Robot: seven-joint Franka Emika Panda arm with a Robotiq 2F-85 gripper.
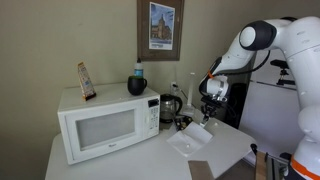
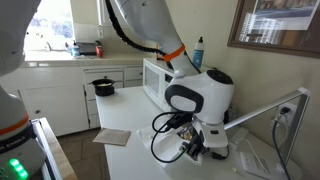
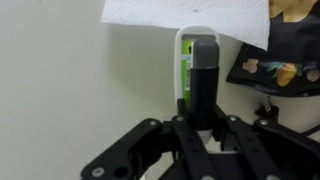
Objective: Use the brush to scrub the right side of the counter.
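Next, I open my gripper to let go of the brush, leaving it on the white sheet point(image 1: 194, 137) in front of the kettle.
In the wrist view my gripper point(image 3: 200, 118) is shut on the brush point(image 3: 198, 62), a short pale piece with a green stripe and a dark grey grip that runs between my fingers. The brush points away from me over the white counter point(image 3: 70, 80), its tip by a white sheet point(image 3: 180, 15). In both exterior views the gripper point(image 1: 210, 106) point(image 2: 194, 146) hangs low over the counter point(image 1: 232, 150) point(image 2: 135, 118), beside the kettle point(image 1: 170, 105). The brush itself shows as a small pale piece under the gripper there.
A white microwave point(image 1: 100, 125) point(image 2: 155, 75) stands on the counter, with a bottle point(image 1: 138, 69) and a snack bag on top. A flat white paper towel point(image 1: 190, 142) lies in front of the kettle. A thin white rod point(image 1: 193, 88) stands behind it. A dark fruit-print packet lies to one side of the brush.
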